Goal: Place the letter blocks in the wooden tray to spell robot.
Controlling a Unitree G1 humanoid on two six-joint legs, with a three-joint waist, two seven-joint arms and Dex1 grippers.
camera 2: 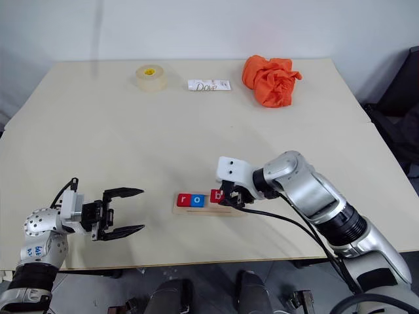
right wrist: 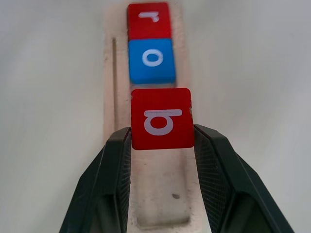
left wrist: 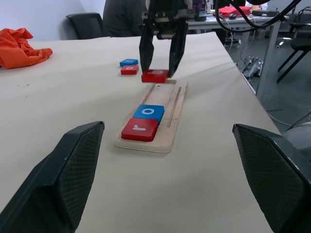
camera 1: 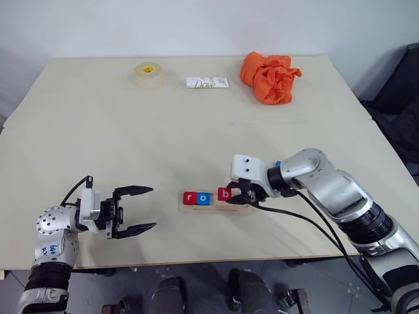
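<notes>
I will use my right gripper to set the red "b" block, still slightly above the groove, down in the tray groove (camera 1: 217,199) (right wrist: 155,108) against the blue "o" block.
The wooden tray (camera 1: 243,210) lies near the table's front edge. A red "r" block (camera 1: 190,197) and a blue "o" block (camera 1: 203,198) sit side by side at its left end. My right gripper (right wrist: 162,132) is shut on a red "b" block (right wrist: 162,118), holding it slightly above the tray groove (right wrist: 160,194), just right of the "o". Two more letter blocks, one blue (left wrist: 129,62) and one red (left wrist: 129,70), lie on the table beyond the tray in the left wrist view. My left gripper (camera 1: 153,208) stands open and holds nothing, left of the tray and pointing toward it.
At the back of the table are a tape roll (camera 1: 148,74), a white Dove packet (camera 1: 207,83) and a crumpled orange cloth (camera 1: 268,77). The tray lies close to the table's front edge (camera 1: 196,264). Chairs and desks stand beyond the table's right side.
</notes>
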